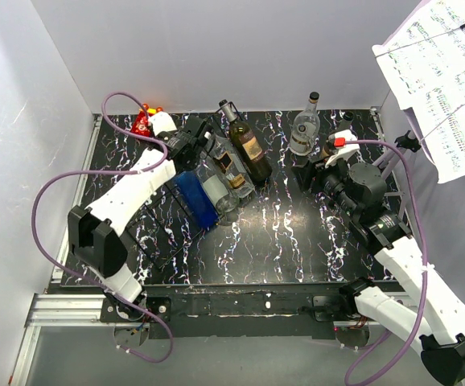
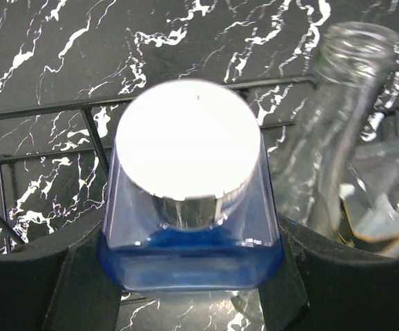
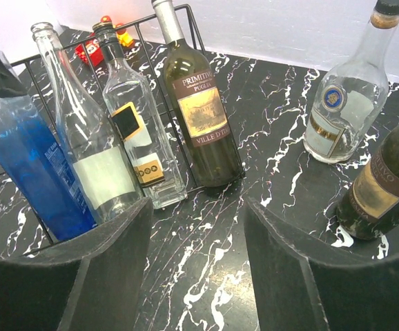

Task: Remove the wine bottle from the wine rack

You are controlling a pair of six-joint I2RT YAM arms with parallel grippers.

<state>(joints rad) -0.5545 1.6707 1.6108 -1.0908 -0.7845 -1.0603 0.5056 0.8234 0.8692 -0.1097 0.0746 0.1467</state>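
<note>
My left gripper is holding the blue bottle and will let it go upright on the bare table (image 1: 254, 249) beside the wine rack, near the front edge.
The black wire wine rack (image 2: 47, 109) holds several bottles leaning side by side. My left gripper (image 1: 194, 149) is shut on the blue bottle (image 1: 196, 197) at its shoulders, just below its white cap (image 2: 186, 141); its pads (image 2: 34, 283) press both sides. Beside it stand a tall clear bottle (image 3: 82, 152), a square clear bottle (image 3: 137, 145) and a dark wine bottle (image 3: 199, 117) with a beige label. My right gripper (image 1: 313, 170) is open and empty over the bare table, right of the rack (image 3: 141, 23) and in front of the dark wine bottle.
A round clear bottle (image 3: 341, 110) and a dark bottle (image 3: 386, 186) are on the table behind my right gripper. A small red toy (image 1: 142, 121) sits at the back left corner. Sheet music (image 1: 442, 72) hangs over the back right.
</note>
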